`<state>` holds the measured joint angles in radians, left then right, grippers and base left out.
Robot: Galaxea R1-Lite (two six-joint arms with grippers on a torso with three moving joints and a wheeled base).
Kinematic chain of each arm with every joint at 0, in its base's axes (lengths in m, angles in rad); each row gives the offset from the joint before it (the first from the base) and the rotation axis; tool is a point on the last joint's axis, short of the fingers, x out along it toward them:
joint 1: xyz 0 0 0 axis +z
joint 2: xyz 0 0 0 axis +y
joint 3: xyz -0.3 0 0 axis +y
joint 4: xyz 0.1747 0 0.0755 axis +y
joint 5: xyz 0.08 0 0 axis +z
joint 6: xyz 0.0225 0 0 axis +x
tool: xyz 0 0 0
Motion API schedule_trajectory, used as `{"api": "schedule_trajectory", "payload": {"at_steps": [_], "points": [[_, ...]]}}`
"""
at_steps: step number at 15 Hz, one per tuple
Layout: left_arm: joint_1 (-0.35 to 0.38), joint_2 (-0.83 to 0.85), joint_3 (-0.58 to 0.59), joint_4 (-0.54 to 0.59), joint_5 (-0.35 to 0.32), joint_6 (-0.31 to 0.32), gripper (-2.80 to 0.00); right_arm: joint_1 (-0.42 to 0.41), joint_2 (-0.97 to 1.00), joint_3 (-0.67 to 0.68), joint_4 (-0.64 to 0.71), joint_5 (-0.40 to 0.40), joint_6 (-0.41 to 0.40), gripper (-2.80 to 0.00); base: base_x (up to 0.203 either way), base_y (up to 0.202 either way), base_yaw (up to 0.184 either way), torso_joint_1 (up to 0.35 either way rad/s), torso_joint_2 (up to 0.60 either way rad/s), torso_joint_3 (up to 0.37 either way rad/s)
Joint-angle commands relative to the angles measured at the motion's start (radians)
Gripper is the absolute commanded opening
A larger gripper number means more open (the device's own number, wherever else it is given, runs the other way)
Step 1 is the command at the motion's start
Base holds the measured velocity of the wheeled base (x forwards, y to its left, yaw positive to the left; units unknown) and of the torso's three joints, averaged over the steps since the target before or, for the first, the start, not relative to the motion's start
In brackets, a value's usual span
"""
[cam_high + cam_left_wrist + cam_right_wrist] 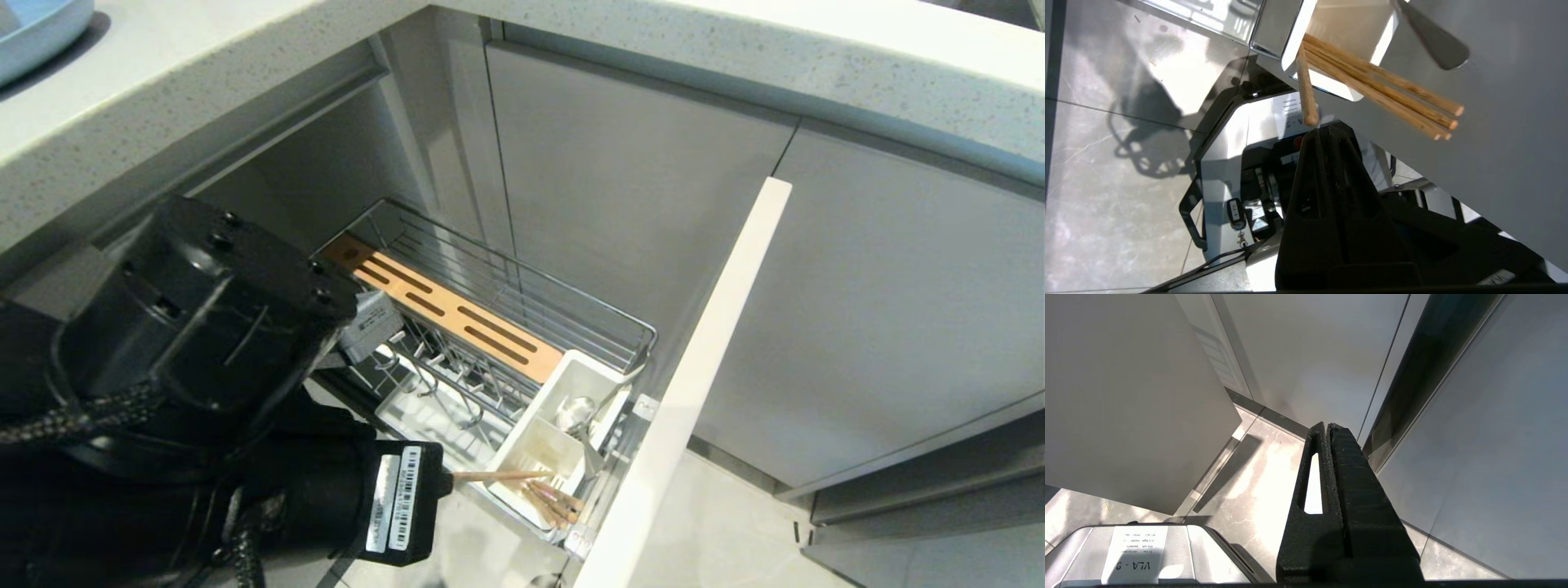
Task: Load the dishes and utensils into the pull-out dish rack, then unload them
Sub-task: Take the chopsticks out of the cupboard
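Note:
The lone chopstick's end is just beyond my shut left fingers, so I need to open, reach toward the caddy's rim and grip farther [1305,83] along the chopstick.
The pull-out dish rack [571,314] stands drawn out of the corner cabinet, its plate prongs [441,376] bare. In its white caddy [606,377] lie a silver spoon [575,412] and several wooden chopsticks [555,502], which lean out over the rim [1384,94]. My left gripper [1327,130] hangs just outside the caddy, shut empty just off the end of one chopstick [1306,90] that reaches level to the caddy rim [500,474]. A pale blue plate [33,33] sits on the counter at the far left. My right gripper [1328,425] is shut, parked over the floor.
The rack's front panel [694,384] stands edge-on right of the caddy. A wooden slotted strip [445,310] runs along the rack. Grey cabinet doors [637,204] and the speckled countertop [653,49] close in the corner. My own base [1257,196] sits below the left gripper.

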<state>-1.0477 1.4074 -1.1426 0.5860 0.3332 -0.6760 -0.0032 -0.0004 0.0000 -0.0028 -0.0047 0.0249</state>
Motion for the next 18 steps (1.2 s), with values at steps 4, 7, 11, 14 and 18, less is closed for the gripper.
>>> {"api": "schedule_trajectory", "payload": {"at_steps": [4, 7, 11, 14, 18], "points": [[0.000, 0.025, 0.020, -0.005, 0.040, -0.004, 0.00, 0.000, -0.004, 0.002, 0.000, 0.000, 0.000, -2.80, 0.000, 0.000, 0.000, 0.000, 0.00, 0.000], [0.000, 0.023, 0.018, -0.005, 0.062, -0.004, 0.00, 0.000, -0.004, 0.002, 0.000, 0.000, 0.000, -2.80, 0.000, 0.000, 0.000, 0.000, 0.00, 0.000], [0.002, 0.025, 0.031, -0.055, 0.067, -0.005, 0.00, 0.000, -0.004, 0.002, 0.000, 0.000, 0.000, -2.80, 0.000, 0.000, 0.000, 0.000, 0.00, 0.000], [0.006, 0.052, 0.050, -0.083, 0.067, -0.005, 0.00, 0.000, -0.004, 0.002, 0.000, 0.000, 0.000, -2.80, 0.000, 0.000, 0.000, 0.000, 0.00, 0.000], [0.014, 0.097, 0.072, -0.119, 0.067, -0.010, 0.00, 0.000, -0.004, 0.002, 0.000, 0.000, 0.001, -2.80, 0.000, 0.000, 0.000, 0.000, 0.00, 0.000]]}}
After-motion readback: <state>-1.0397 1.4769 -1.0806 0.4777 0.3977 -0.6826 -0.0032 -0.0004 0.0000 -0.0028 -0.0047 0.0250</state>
